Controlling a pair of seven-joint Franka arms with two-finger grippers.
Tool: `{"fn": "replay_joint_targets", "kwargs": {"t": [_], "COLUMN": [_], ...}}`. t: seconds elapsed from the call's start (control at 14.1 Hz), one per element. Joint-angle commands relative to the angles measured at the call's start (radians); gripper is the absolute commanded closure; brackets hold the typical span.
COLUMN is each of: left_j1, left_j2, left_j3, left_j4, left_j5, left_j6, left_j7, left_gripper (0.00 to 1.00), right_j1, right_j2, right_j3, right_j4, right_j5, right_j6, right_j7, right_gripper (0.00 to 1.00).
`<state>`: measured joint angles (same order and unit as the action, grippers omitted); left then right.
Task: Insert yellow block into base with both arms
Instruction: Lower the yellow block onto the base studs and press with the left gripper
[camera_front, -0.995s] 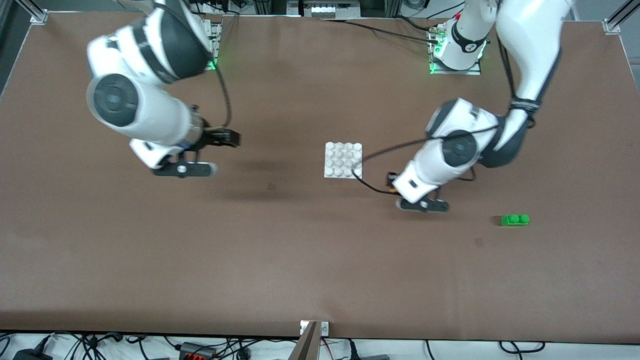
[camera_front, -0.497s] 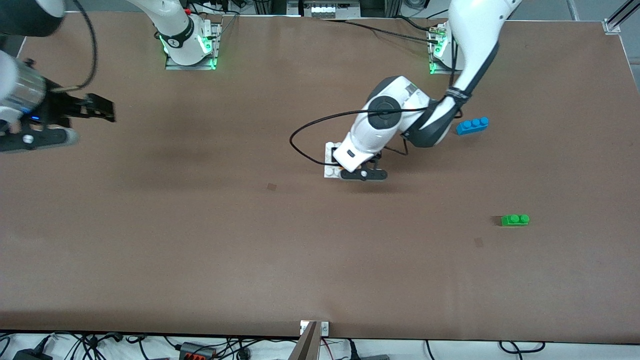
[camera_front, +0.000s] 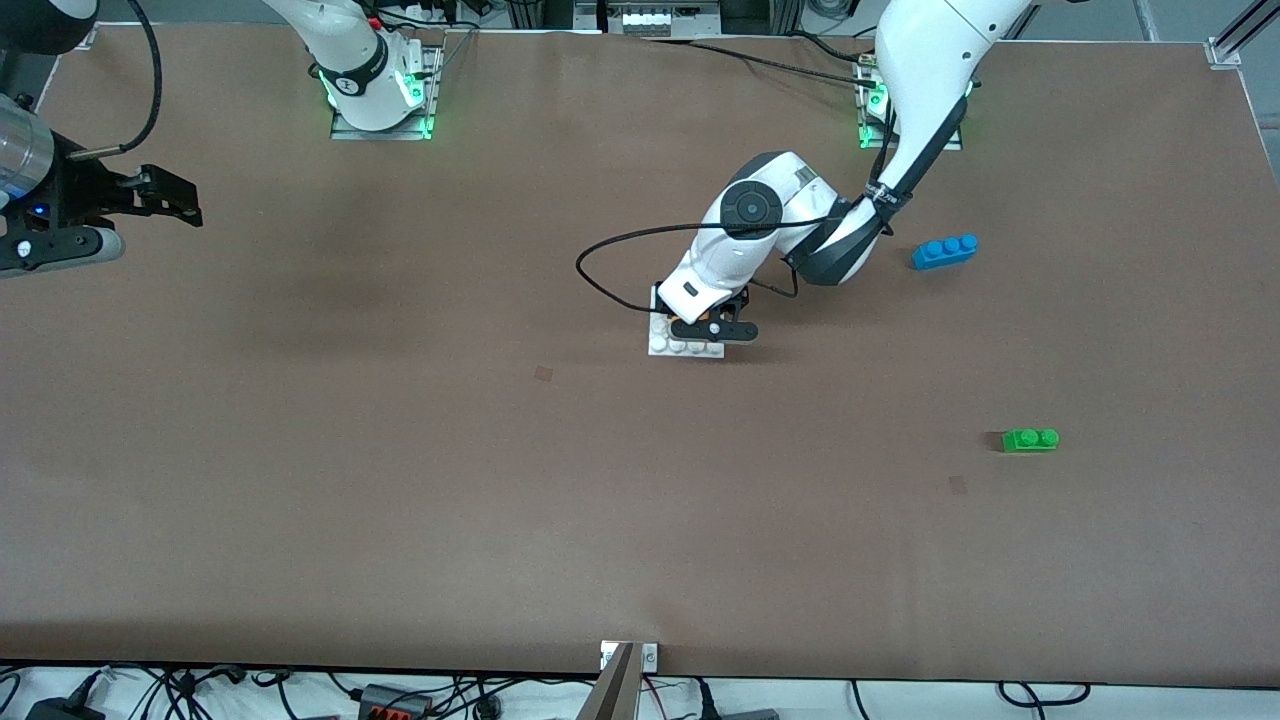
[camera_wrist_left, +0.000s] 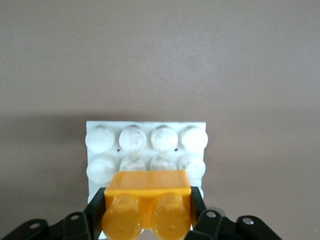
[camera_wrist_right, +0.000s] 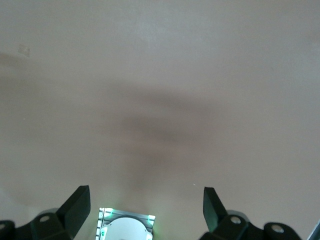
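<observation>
Next, my left gripper releases the yellow block, now held low over the base, on the middle columns of the white base (camera_front: 689, 310) (camera_wrist_left: 146, 206), toward the base's near edge.
The white base (camera_front: 684, 346) lies at mid-table, and in the left wrist view (camera_wrist_left: 145, 137) two rows of its studs show. My left gripper (camera_front: 712, 326) is low over the base. In the left wrist view it (camera_wrist_left: 147, 200) is shut on the yellow block (camera_wrist_left: 147, 192), which covers the base's rows nearest the fingers (camera_wrist_left: 98, 202). I cannot tell whether the block touches the studs. The arm hides the block in the front view. My right gripper (camera_front: 175, 205) is open and empty, high over the table's right-arm end (camera_wrist_right: 145, 205).
A blue three-stud brick (camera_front: 945, 250) lies toward the left arm's end, farther from the front camera than the base. A green two-stud brick (camera_front: 1030, 439) lies nearer to the camera. The right arm's mount (camera_wrist_right: 127, 227) shows below the right gripper.
My left gripper has moved from beside the base to over it and come lower. My right arm has swung away to its own end of the table. The blue brick is uncovered.
</observation>
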<state>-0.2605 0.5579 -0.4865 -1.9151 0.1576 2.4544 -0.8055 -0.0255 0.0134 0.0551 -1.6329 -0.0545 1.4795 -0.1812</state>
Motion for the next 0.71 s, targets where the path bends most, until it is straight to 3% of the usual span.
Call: {"fn": "replay_joint_targets", "kwargs": {"t": [0.0, 0.21, 0.36, 0.64], "left_j1": [0.020, 0.020, 0.020, 0.020], "left_j2": [-0.036, -0.032, -0.030, -0.021], "left_j3": [-0.024, -0.026, -0.027, -0.027], "left_j4": [-0.042, -0.045, -0.053, -0.059], "left_j5": [0.052, 0.077, 0.105, 0.106], "left_j6": [0.009, 0.011, 0.012, 0.017], "left_j7": [-0.017, -0.014, -0.020, -0.041], "left_gripper": [0.45, 0.45, 0.45, 0.45], "right_j1": [-0.022, -0.025, -0.027, -0.031], "right_j2": [-0.058, -0.055, -0.055, -0.049], "right_j3": [0.019, 0.015, 0.015, 0.012], "right_j4": [-0.022, -0.028, -0.030, -0.016], "right_j5": [-0.008, 0.005, 0.068, 0.073], "right_j6": [0.117, 0.142, 0.140, 0.099], "right_j7": [-0.004, 0.028, 0.147, 0.175], "right_gripper": [0.00, 0.00, 0.00, 0.00]}}
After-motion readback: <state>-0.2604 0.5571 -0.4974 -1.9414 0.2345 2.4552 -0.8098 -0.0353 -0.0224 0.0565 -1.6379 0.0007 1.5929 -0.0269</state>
